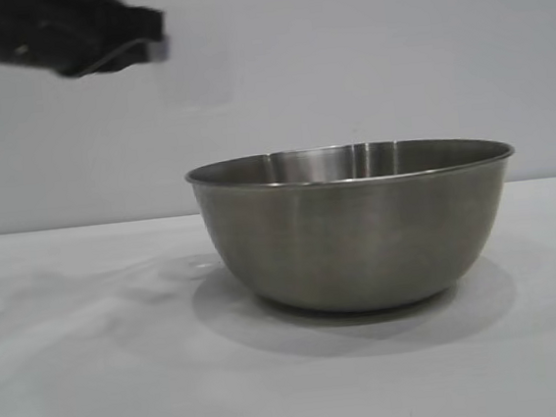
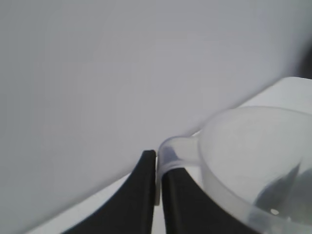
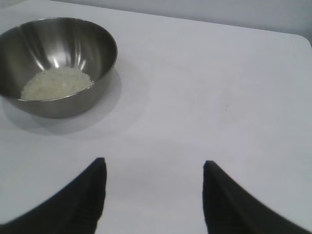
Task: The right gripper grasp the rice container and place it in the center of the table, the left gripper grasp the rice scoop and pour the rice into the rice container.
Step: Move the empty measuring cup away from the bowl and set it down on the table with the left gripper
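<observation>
The robot's left gripper needs to put the rice scoop down on the white table [image 1: 127, 284] beside the steel bowl.
The rice container [image 1: 357, 230], a big steel bowl, stands upright on the white table [image 1: 76, 366]. Seen from the right wrist, the rice container [image 3: 92, 44] holds a small heap of white rice [image 3: 56, 83]. My left gripper [image 1: 149, 45] hangs high above the table, to the left of the bowl. In its own view the left gripper [image 2: 156, 161] is shut on the handle of the rice scoop [image 2: 253, 161], a clear frosted cup in which no grains show. My right gripper [image 3: 153, 165] is open with nothing between its fingers, drawn back well away from the bowl over bare cloth.
White cloth [image 3: 219, 87] stretches all round the bowl, and the table's rounded corner [image 3: 304, 41] shows far off in the right wrist view. A plain grey wall [image 1: 362, 53] stands behind the table.
</observation>
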`<control>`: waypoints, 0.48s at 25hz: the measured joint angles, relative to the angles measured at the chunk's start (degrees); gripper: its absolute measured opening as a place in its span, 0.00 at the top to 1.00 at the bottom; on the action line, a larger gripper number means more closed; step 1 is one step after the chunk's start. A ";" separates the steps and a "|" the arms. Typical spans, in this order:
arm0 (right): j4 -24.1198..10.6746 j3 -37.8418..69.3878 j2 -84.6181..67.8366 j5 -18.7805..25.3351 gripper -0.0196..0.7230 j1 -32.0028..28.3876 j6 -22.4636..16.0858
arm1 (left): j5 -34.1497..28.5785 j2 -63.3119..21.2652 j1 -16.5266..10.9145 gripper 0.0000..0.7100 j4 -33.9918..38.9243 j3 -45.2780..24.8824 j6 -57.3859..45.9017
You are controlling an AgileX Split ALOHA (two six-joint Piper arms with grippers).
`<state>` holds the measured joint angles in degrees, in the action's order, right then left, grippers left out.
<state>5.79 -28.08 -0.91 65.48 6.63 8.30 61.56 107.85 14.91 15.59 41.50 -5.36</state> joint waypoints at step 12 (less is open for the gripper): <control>0.00 0.00 0.00 0.00 0.47 0.00 0.00 | 3.42 7.43 -0.57 1.00 -10.14 -7.49 7.24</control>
<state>5.79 -28.08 -0.91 65.48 6.63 8.30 64.98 115.28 14.34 5.44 34.01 1.88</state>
